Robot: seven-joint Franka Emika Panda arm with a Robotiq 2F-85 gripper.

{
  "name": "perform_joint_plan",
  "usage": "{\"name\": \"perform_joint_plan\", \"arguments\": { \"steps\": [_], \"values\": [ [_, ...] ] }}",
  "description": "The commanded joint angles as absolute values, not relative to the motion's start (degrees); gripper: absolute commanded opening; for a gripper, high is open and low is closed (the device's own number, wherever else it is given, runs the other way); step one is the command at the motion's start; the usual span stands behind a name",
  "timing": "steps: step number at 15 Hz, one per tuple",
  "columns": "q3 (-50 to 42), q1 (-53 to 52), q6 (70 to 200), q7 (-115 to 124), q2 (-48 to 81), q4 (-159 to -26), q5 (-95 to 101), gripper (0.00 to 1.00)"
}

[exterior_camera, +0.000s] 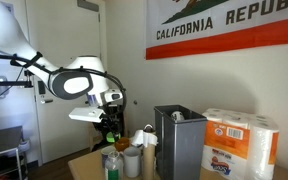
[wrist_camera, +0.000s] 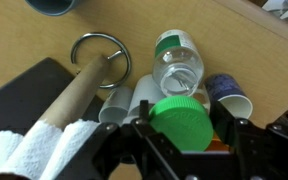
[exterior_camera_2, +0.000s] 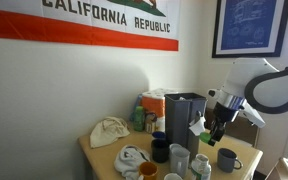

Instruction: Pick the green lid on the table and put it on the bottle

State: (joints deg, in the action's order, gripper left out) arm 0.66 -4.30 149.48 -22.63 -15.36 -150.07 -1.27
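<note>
The robot's gripper should release the green lid on the opening of the bottle (exterior_camera: 112, 154) (wrist_camera: 179, 83), beside the white cups.
My gripper (wrist_camera: 181, 135) is shut on the green lid (wrist_camera: 181, 120), a round bright green cap held between the two black fingers. In the wrist view the bottle (wrist_camera: 177, 62), with a clear body and green label, stands directly beyond the lid on the tan table (wrist_camera: 54, 25). In both exterior views the gripper (exterior_camera: 109, 128) (exterior_camera_2: 216, 130) hangs above the cluster of cups, over the greenish bottle (exterior_camera: 112, 164). The lid itself is plain to see in the exterior views.
White cups (exterior_camera: 132, 160) crowd the bottle, with a blue-and-white cup (wrist_camera: 230, 95), a metal ring (wrist_camera: 102, 55) and a cardboard roll (wrist_camera: 84, 88) close by. A grey metal box (exterior_camera: 179, 140) and paper towel pack (exterior_camera: 241, 145) stand beside them. A cloth (exterior_camera_2: 109, 130) lies on the table.
</note>
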Motion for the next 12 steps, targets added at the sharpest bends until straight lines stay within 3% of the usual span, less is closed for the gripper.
{"name": "perform_joint_plan", "arguments": {
  "steps": [1,12],
  "values": [
    [-1.0,-6.9,148.7,-24.3,-14.4,-148.9,-3.4,0.38],
    [0.1,-6.7,153.1,-22.6,-7.1,-149.6,-0.8,0.38]
  ]
}}
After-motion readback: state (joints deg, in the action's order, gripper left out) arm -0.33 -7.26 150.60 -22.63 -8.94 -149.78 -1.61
